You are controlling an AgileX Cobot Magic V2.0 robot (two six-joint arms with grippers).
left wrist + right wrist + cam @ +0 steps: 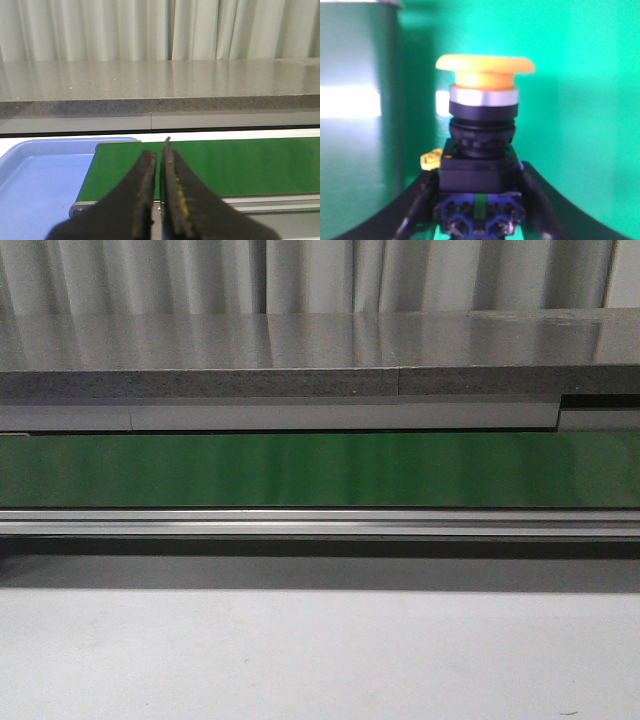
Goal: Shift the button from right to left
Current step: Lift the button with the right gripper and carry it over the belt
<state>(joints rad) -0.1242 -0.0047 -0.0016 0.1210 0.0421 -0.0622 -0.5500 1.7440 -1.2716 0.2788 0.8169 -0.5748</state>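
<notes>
I should let go of the button with my right gripper on the green belt (pixel 620 445), below the black gap under the grey stone counter.
The button (pixel 482 125) fills the right wrist view: yellow mushroom head, silver collar, black blocky body with a small green mark. My right gripper (pixel 479 200) is shut on its body, one black finger on each side, over the bright green tray (pixel 580 100). My left gripper (pixel 160 165) is shut and empty, its fingers pressed together above the belt's end (pixel 240 165) beside the blue tray (pixel 40 185). Neither gripper nor the button shows in the front view, only the green belt (pixel 320 470).
A grey stone counter (pixel 160 85) runs behind the belt, with pale curtains beyond. A metal rail (pixel 320 523) edges the belt's near side, above a white table top (pixel 300 660). The belt's end lies beside the button.
</notes>
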